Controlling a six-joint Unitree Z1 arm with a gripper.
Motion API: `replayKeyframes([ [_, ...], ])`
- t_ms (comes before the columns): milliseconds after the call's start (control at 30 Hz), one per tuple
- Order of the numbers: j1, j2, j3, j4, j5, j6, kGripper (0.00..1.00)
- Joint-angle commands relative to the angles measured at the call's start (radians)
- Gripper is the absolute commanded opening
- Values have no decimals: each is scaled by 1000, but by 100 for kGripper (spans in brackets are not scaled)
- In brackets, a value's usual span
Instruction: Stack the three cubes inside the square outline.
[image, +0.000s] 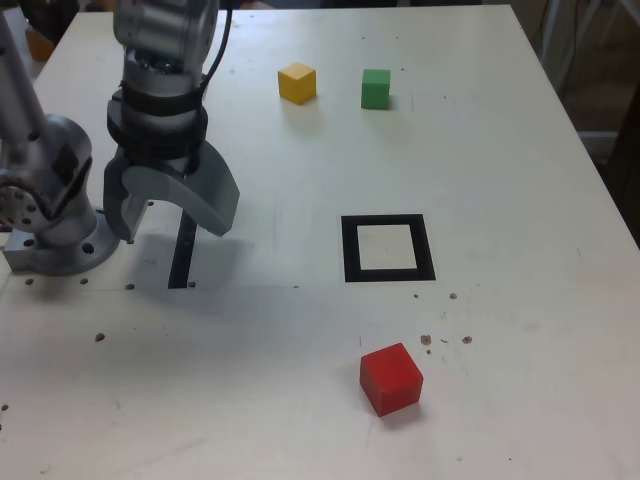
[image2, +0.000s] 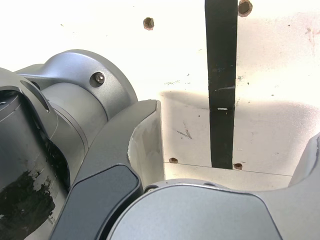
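Note:
The robot's gripper will next move to the red cube nearest the front edge of the table and grab the cube's opposite sides (image: 391, 381).
Three cubes lie apart on the white table. The yellow cube (image: 297, 82) and the green cube (image: 375, 87) sit side by side at the far end. Nearest the front edge is the red cube (image: 390, 378). Between them the black square outline (image: 387, 248) lies flat with its pale centre bare. My gripper (image: 170, 222) hangs open with nothing in it at the exterior view's left, well away from all the cubes, just above a narrow black strip (image: 183, 250). The wrist view shows both grey fingers (image2: 145, 145) and that strip (image2: 221, 85), but no cube.
The arm's grey base (image: 55, 215) stands at the exterior view's left edge, close beside the gripper. Small dark specks and screw holes dot the tabletop (image: 500, 200). The table's right edge runs past the outline side.

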Motion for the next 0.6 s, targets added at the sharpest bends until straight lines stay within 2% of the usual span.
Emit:
replayKeyframes([
  [0, -2, -7, 0, 0, -2, 2, 99],
  [567, -6, -18, 1, 2, -13, 2, 99],
])
